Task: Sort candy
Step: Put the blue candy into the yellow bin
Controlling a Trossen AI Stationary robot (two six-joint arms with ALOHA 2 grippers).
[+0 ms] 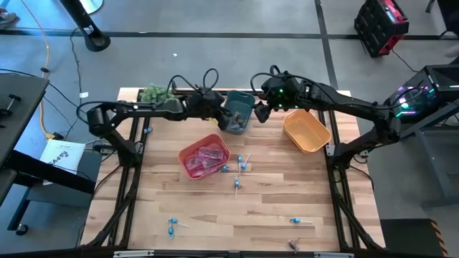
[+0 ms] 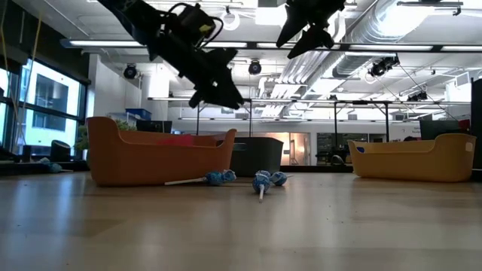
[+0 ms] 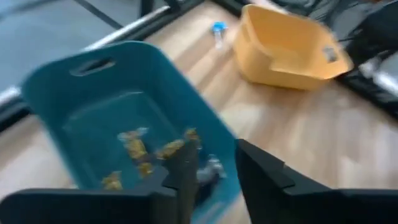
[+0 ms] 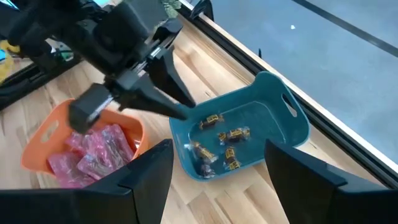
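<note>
Next, my right gripper moves to the yellow bin and takes hold of that bin's rim (image 1: 286,125) at the corner closest to the teal bin.
My left gripper (image 3: 217,177) hangs over the near rim of the teal bin (image 4: 273,124), its fingers apart and slanting down; in the high view it is at the bin's left side (image 1: 231,122). Several small brownish pieces (image 4: 221,146) lie on the bin's floor. A small pale piece (image 3: 211,169) shows in the gap between the fingers. My right gripper (image 4: 217,186) is open and holds nothing; it hovers high above the teal bin's right side (image 1: 262,111). Pink packets (image 1: 206,158) fill the red bin (image 1: 188,152). Blue lollipops (image 1: 237,183) lie loose on the table. My left gripper has a small pale piece (image 3: 211,169) in the gap between its fingers, over the teal bin. I cannot tell whether either finger touches it or whether it lies in the bin below them.
A yellow bin (image 1: 307,130) stands right of the teal one. A green plant (image 1: 153,93) sits at the far left corner. More lollipops lie near the front left (image 1: 172,226) and front right (image 1: 297,220), and a brownish piece (image 1: 294,245) lies by the near edge.
</note>
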